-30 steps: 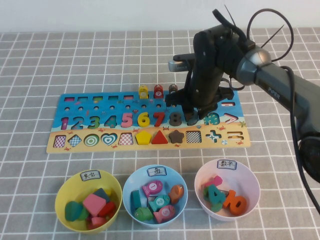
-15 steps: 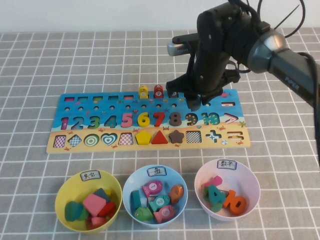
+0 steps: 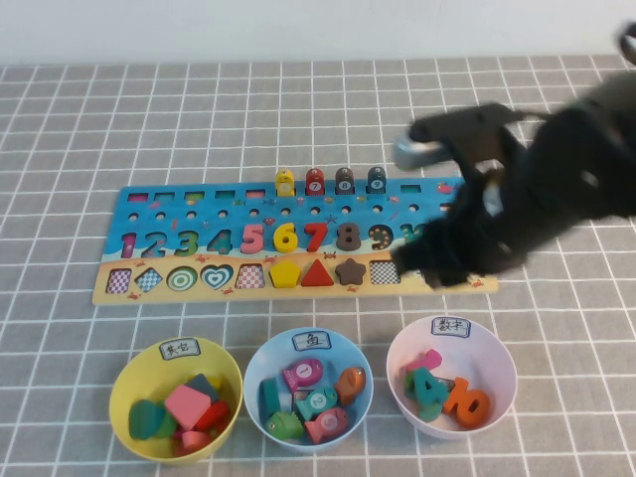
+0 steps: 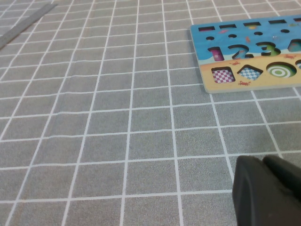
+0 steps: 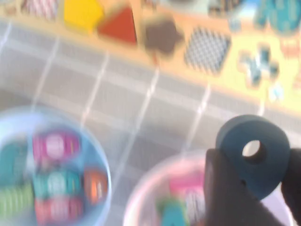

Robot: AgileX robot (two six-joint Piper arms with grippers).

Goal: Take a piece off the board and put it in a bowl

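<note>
My right gripper has the slate-blue 9 to place. I will set it down on the orange piece (image 3: pixel 464 397) beside the teal 4 in the pale-pink bowl.
The dark slate-blue numeral 9 (image 5: pixel 254 157) is clamped between my right gripper's (image 5: pixel 256 183) dark fingers, its round hole showing. In the high view my right gripper (image 3: pixel 442 266) is a blurred dark mass over the board's (image 3: pixel 298 281) front right edge, just behind the pale-pink bowl (image 3: pixel 500 360); the piece is hidden there. In the right wrist view the pale-pink bowl (image 5: pixel 155 188) lies right under the held piece. My left gripper (image 4: pixel 262 162) is out of the high view, low over bare cloth beside the board's left end (image 4: pixel 244 84), fingers together and empty.
A light-blue bowl (image 3: pixel 260 370) and a yellow bowl (image 3: pixel 129 373) stand left of the pink one, all holding pieces. Several pegs (image 3: pixel 330 181) stand on the board's far edge. The brown 8 (image 3: pixel 348 237) sits in its slot.
My right arm lifted off the board's 9 slot, then swung toward the front right with the piece, to just behind the pink bowl. The far pegs are now uncovered.
</note>
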